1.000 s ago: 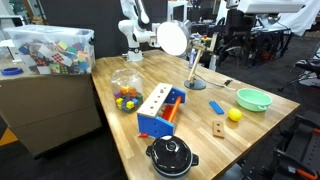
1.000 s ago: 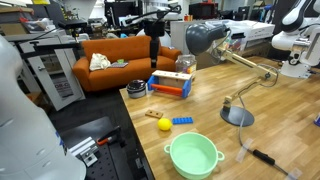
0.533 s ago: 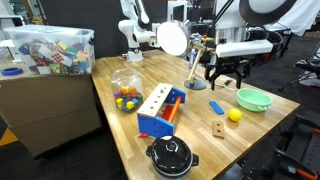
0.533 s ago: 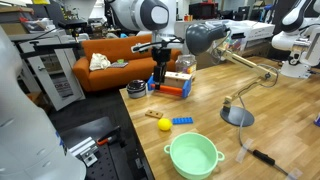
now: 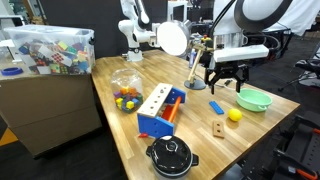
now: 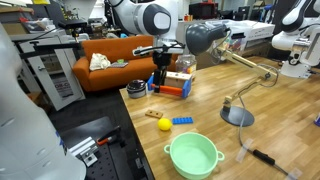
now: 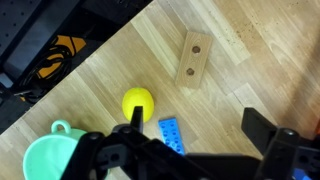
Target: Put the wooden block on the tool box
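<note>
Next, I move my gripper to the wooden block's end nearer the flat blue piece [image 5: 218, 125] [image 7: 191, 72] and close it there, beside the dark hole at that end.
The wooden block [image 7: 193, 58], light brown with two dark holes, lies flat on the table near its edge; it also shows in both exterior views [image 5: 218, 128] [image 6: 151, 113]. The tool box [image 5: 162, 110] [image 6: 170, 85] is blue with a pale holed top bar and orange parts inside. It stands apart from the block. My gripper [image 7: 198, 125] [image 5: 224, 84] [image 6: 159, 84] is open and empty. It hangs above the table over the flat blue piece [image 7: 172, 135], short of the block.
A yellow ball [image 7: 138, 102] [image 5: 234, 115] lies beside the blue piece [image 5: 216, 107]. A green bowl [image 5: 253, 99] [image 6: 194, 155], a black pot [image 5: 172, 155], a jar of coloured cubes [image 5: 127, 88] and a desk lamp [image 5: 174, 40] stand on the table. The table edge is close to the block.
The arm, higher over the table a second ago, has come down above the blue piece and ball. Since half a second ago it has shifted slightly. The objects have not moved.
</note>
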### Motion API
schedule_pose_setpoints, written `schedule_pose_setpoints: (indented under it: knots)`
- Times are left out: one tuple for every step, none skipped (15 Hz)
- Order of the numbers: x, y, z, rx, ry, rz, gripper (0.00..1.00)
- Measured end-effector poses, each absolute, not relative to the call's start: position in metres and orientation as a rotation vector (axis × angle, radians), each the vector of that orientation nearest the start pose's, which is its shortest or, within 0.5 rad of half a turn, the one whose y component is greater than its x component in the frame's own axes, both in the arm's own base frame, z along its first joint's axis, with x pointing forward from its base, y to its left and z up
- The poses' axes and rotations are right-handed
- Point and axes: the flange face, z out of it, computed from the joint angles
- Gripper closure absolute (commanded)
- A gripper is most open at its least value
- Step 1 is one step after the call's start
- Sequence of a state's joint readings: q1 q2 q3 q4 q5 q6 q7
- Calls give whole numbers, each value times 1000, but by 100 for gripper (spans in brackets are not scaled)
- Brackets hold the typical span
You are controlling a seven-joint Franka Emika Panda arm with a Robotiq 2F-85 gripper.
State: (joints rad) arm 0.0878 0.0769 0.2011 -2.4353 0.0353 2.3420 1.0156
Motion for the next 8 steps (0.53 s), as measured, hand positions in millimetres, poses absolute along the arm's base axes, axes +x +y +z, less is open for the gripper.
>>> schedule_pose_setpoints:
  knots:
    - [448,135,260,-2979,1177,251,0]
    - [448,135,260,-2979,1177,249,0]
    - [448,135,260,-2975,1175,255,0]
    - [448,137,257,-2967,1171,273,0]
    - [447,138,251,-2954,1167,305,0]
    - [445,139,243,-2940,1161,349,0]
    - [444,140,233,-2928,1158,394,0]
    - [443,140,222,-2918,1158,436,0]
